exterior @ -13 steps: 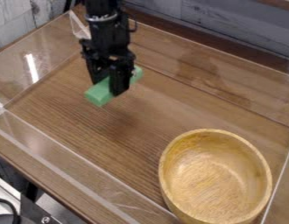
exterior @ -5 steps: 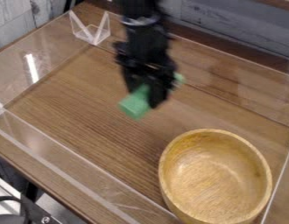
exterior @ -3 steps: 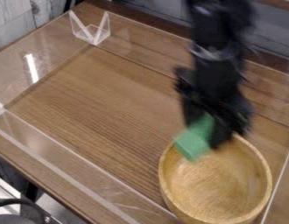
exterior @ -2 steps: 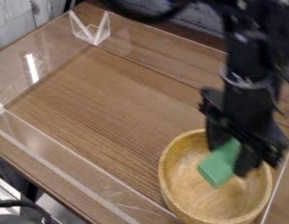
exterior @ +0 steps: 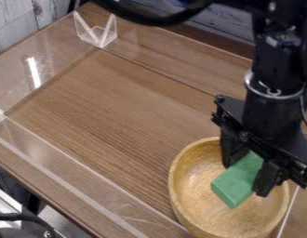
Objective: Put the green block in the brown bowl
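Observation:
My gripper is holding the green block, and I will let go of it on the middle of the brown bowl's bottom (exterior: 220,194), inside the bowl's rim.
The green block (exterior: 239,178) hangs tilted between the fingers of my black gripper (exterior: 253,164), which is shut on its upper end. Its lower end sits over the inside of the brown bowl (exterior: 193,206), at about rim height; I cannot tell whether it touches the bowl's floor. The light wooden bowl stands at the table's front right, and the gripper body and arm hide its far rim.
A wooden tabletop (exterior: 119,102) is enclosed by clear plastic walls. A small clear triangular stand (exterior: 94,30) sits at the back left. The front table edge runs along the lower left.
The gripper has carried the green block from the table's middle rightward and forward to above the bowl, then lowered it slightly into the bowl's opening.

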